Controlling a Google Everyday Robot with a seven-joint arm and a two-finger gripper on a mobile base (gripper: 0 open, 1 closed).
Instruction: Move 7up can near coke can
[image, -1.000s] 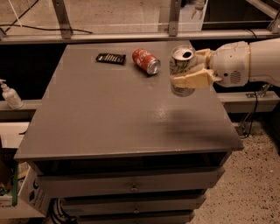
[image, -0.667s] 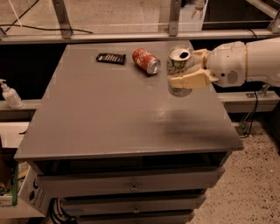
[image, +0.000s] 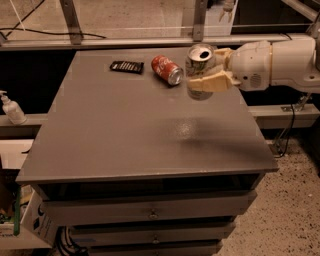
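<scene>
The robot's gripper should release the 7up can upright on the grey table (image: 193, 86), close beside the near end of the coke can.
The 7up can (image: 198, 64), silver with an opened silver top, is held upright in my gripper (image: 207, 76) above the far right part of the grey table (image: 135, 135). The gripper's cream fingers (image: 212, 82) are shut around the can's body, and the white arm (image: 280, 62) reaches in from the right. The coke can (image: 166, 69), red with white script, lies on its side on the table just left of the held can, a small gap between them.
A flat black rectangular device (image: 126, 66) lies at the far edge, left of the coke can. A white pump bottle (image: 11, 108) stands on a ledge left of the table. Drawers sit below the tabletop's front edge.
The gripper with the 7up can has shifted slightly left, toward the coke can. The coke can and black device have not moved.
</scene>
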